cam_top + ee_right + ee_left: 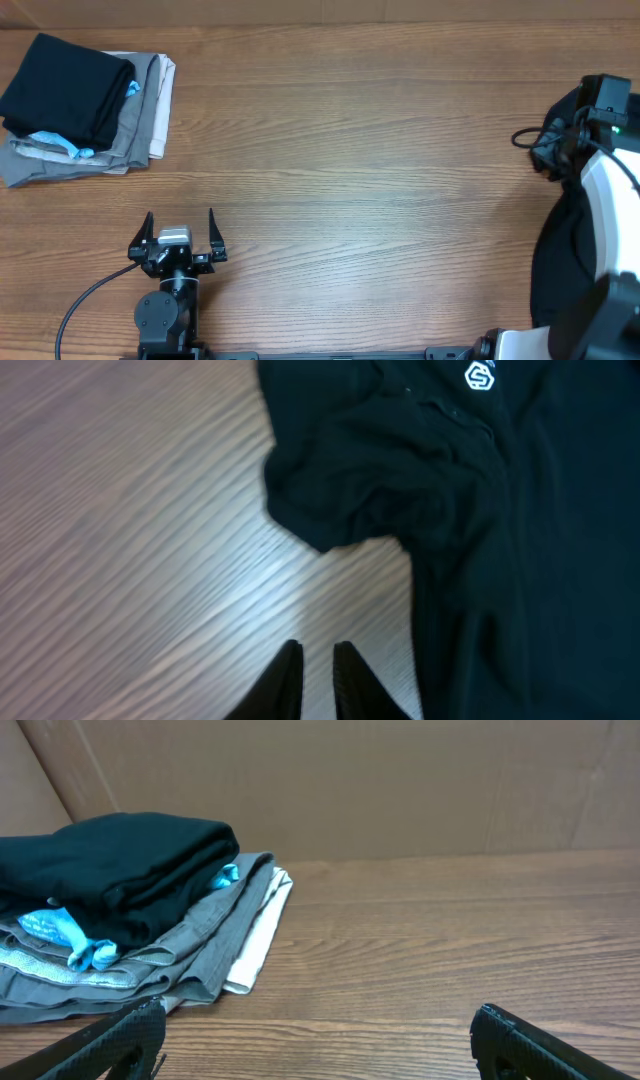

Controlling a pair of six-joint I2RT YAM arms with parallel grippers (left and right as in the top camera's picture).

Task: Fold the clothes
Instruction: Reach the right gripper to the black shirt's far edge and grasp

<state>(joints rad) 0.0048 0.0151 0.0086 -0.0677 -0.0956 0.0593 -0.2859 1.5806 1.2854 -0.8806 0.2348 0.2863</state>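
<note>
The robot's right gripper has its fingers over wood beside the black shirt, so it should open them, take the shirt's bunched part (340, 505) and pull it toward the middle.
The clothes, a black shirt (520, 540) with a small white logo (481, 377), lie crumpled on the wood in the right wrist view. A bunched part reaches left toward the middle. In the overhead view the shirt (556, 262) shows as a dark mass at the table's right edge, partly under the right arm (610, 170). My right gripper (317, 652) hovers over bare wood just left of the shirt. Its fingers are almost together, with nothing between them. My left gripper (180, 235) rests near the front left, wide open and empty.
A stack of folded garments (130, 120) lies at the back left corner, grey and beige with light-blue bits and a black folded piece (65, 85) on top. The left wrist view shows this stack (200, 950) ahead and to the left. A cardboard wall (400, 780) stands behind the table.
</note>
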